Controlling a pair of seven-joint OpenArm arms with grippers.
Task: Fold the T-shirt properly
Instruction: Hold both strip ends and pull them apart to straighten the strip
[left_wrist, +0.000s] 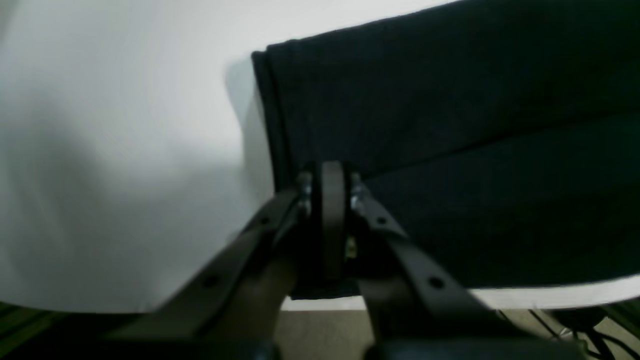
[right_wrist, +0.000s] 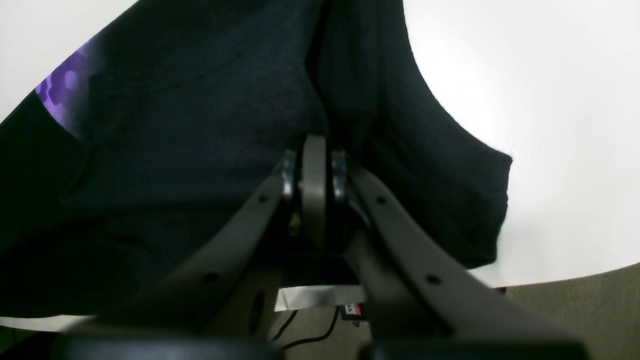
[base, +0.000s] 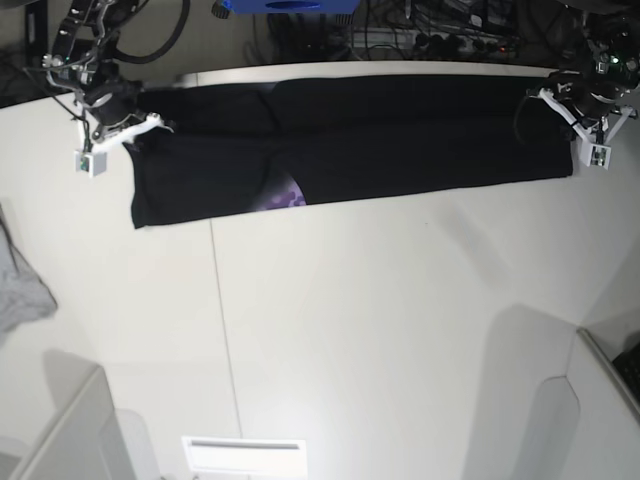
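The black T-shirt (base: 571, 162) is lying along the table's near edge, close to my base. Next, my two closed grippers will press down on it and slide it outward, toward the middle.
The black T-shirt (base: 400, 140) lies folded into a long band across the near part of the white table (base: 380, 320), close to my base. A patch of purple print (base: 285, 195) peeks out at its far edge and also shows in the right wrist view as print (right_wrist: 62, 87). At the band's left end in the base view, my right gripper (base: 155, 125) is shut on the T-shirt (right_wrist: 210, 100), with cloth bunching toward the gripper tips (right_wrist: 314, 145). My left gripper (base: 548, 95) is shut on the band's right end in the base view, its tips (left_wrist: 332, 172) pinching the T-shirt (left_wrist: 450, 100).
A small grey cloth (base: 20, 285) lies at the table's left edge in the base view. Cables and a blue box (base: 285, 5) sit behind the near edge, on my base's side. White panels stand at the far left (base: 60, 430) and far right (base: 600, 400) corners.
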